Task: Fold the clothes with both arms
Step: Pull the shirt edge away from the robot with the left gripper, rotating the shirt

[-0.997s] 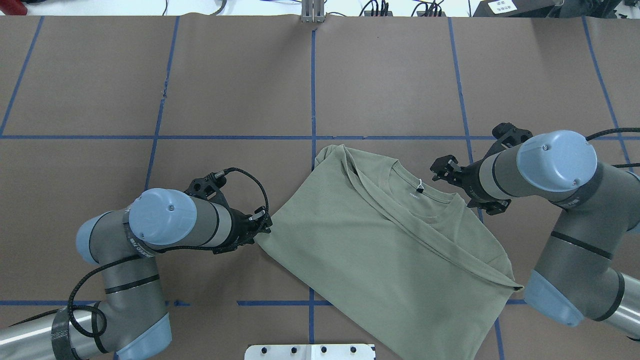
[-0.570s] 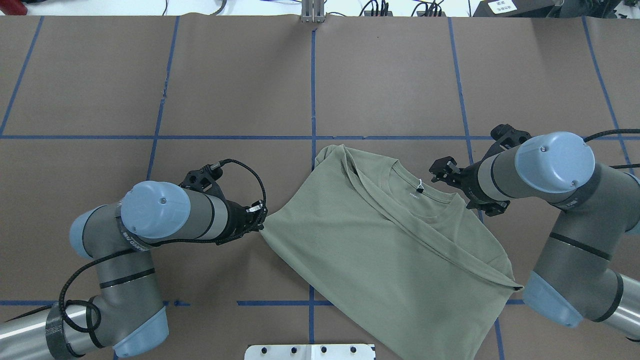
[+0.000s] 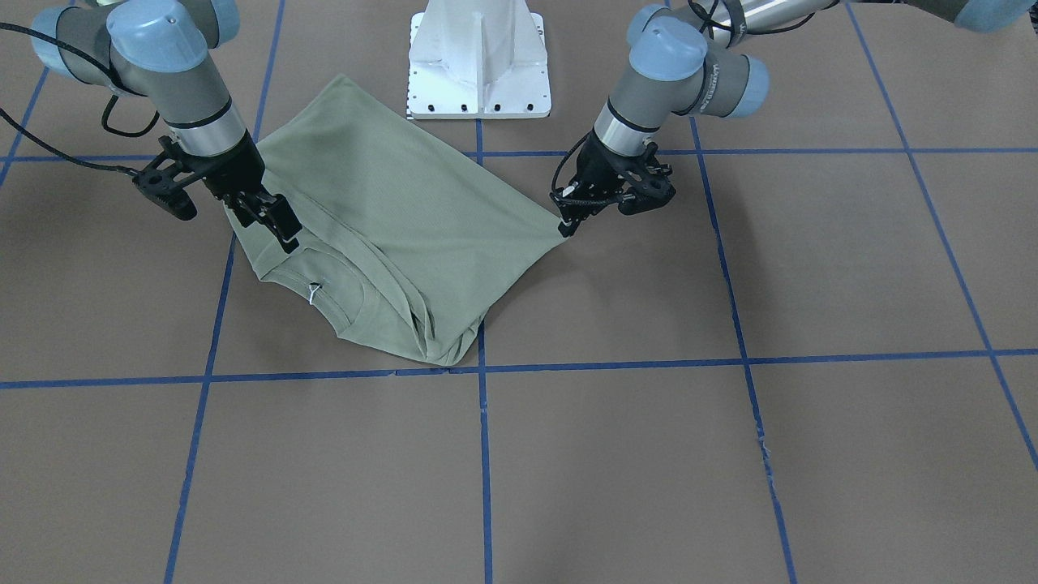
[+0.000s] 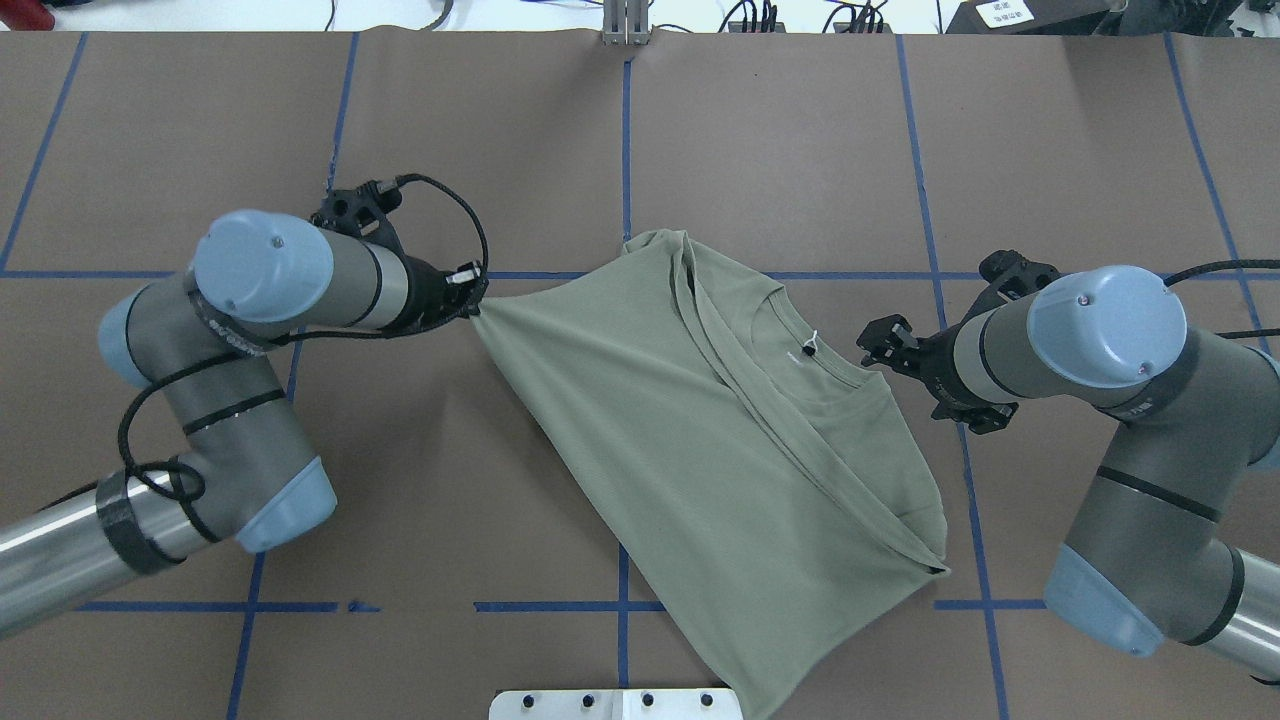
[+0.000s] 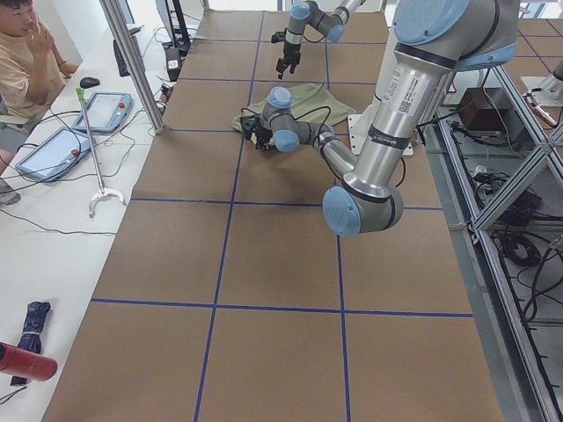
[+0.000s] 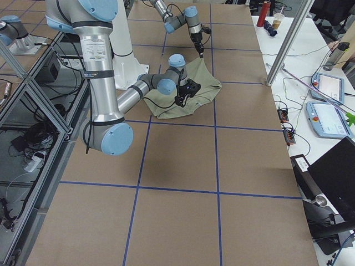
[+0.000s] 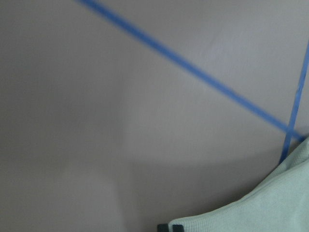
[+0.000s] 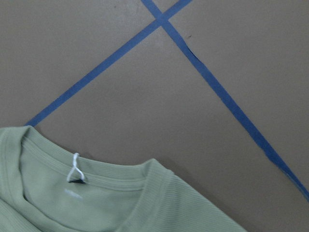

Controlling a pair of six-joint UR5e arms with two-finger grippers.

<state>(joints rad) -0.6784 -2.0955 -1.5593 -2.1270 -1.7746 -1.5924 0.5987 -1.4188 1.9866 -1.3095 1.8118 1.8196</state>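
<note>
Next, my left gripper puts the shirt corner down on the bare brown table (image 3: 654, 534) between the lengthwise blue tape lines.
The sage-green shirt (image 4: 700, 430) lies partly folded on the brown table, neckline and white tag string (image 4: 812, 345) facing up. My left gripper (image 4: 474, 296) is shut on a corner of the shirt and holds it stretched out to the left; it also shows in the front view (image 3: 565, 227). In the left wrist view the fingertips (image 7: 170, 227) pinch the cloth (image 7: 270, 208). My right gripper (image 4: 882, 345) is open and empty, just off the shirt's shoulder beside the neckline (image 8: 96, 203). In the front view it (image 3: 276, 223) hovers over that shoulder.
The white pedestal base (image 3: 478, 65) stands at the robot's edge, right by the shirt's hem. Blue tape lines (image 4: 625, 150) grid the brown table cover. An operator (image 5: 26, 53) and tablets (image 5: 97, 110) are on the white side table beyond the far edge.
My left gripper has moved away from the robot and leftward with the shirt corner, dragging and turning the shirt toward the table's middle. My right gripper has barely moved.
</note>
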